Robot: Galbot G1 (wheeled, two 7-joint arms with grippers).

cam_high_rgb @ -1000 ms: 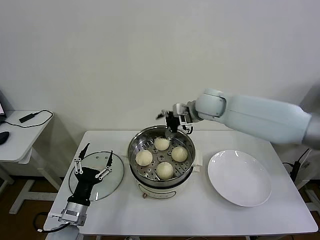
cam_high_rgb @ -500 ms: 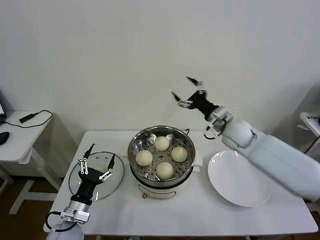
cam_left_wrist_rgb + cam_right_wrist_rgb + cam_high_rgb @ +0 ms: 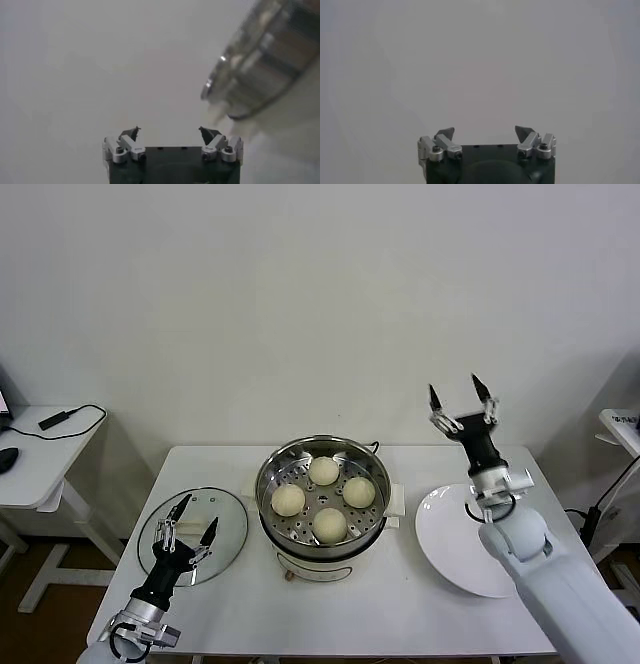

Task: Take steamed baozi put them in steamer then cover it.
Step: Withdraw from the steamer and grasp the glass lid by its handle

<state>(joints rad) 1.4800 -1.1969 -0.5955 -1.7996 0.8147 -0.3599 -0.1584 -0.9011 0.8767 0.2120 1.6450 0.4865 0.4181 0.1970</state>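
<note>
The robot's left gripper needs to next move to the white handle (image 3: 191, 526) on top of the glass cover and close there, ready to cover the steamer.
The steamer (image 3: 300, 556) stands mid-table, uncovered, with several white baozi on its perforated tray, among them one at the back (image 3: 323, 470) and one at the front (image 3: 330, 525). The glass cover (image 3: 230, 534) lies flat on the table left of the steamer. My left gripper (image 3: 198, 512) is open and empty, just above the cover. In the left wrist view it (image 3: 170, 131) shows open, with the steamer's rim (image 3: 260, 60) blurred beyond. My right gripper (image 3: 455, 387) is open and empty, raised and pointing upward right of the steamer; the right wrist view (image 3: 485, 131) shows only wall.
A bare white plate (image 3: 445, 534) lies right of the steamer, partly under my right arm. A small side table (image 3: 40, 454) with a cable stands to the left. A wall is close behind the table.
My right gripper has left the steamer's far rim, swung up and to the right, and now points upward near the plate. My left gripper has shifted slightly over the cover.
</note>
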